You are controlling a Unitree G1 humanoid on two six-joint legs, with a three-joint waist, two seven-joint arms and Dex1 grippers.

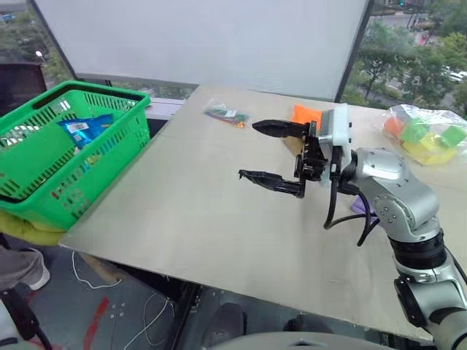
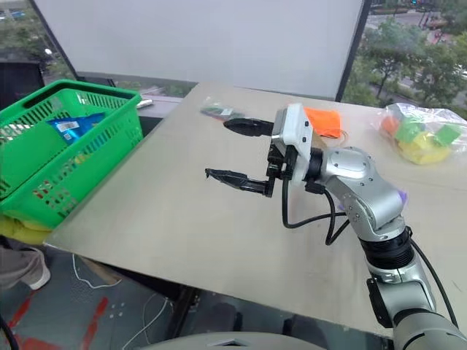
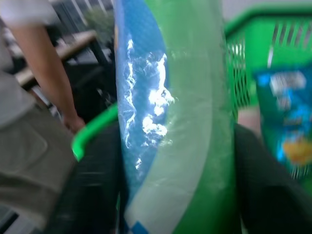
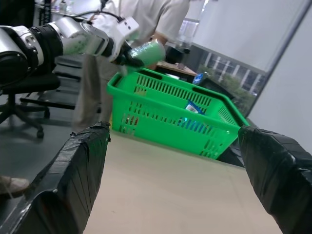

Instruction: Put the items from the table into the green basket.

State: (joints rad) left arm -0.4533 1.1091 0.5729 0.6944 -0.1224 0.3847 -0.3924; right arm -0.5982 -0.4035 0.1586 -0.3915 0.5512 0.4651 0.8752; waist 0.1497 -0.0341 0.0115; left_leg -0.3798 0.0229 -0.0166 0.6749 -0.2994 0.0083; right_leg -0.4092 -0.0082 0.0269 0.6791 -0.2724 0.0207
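Note:
My right gripper is due at the middle of the purple packet [image 1: 366, 207] next. It will close there.
The green basket [image 1: 44, 191] stands off the table's [image 1: 190, 219] left end with a blue packet [image 1: 86, 128] inside. Above its rim [image 4: 146, 74], my left gripper [image 4: 130, 57] has the green-and-white tube [image 3: 185, 97] between its fingers, which stand wide apart. My right gripper [image 1: 264, 153] hovers open and empty over the middle of the table, pointing left. Behind it lie a small clear bag of coloured bits [image 1: 226, 114] and an orange folded cloth [image 1: 306, 114]. A large clear bag of coloured bits [image 1: 427, 135] sits at the far right. A purple packet [image 1: 363, 207] peeks from behind my right arm.
A person [image 4: 131, 17] in a light shirt stands just beyond the basket, one hand near its rim [image 3: 73, 123]. An office chair [image 4: 22, 97] stands further off. A yellow surface [image 1: 29, 230] lies under the basket. Cables [image 1: 146, 313] lie on the floor below the table's near edge.

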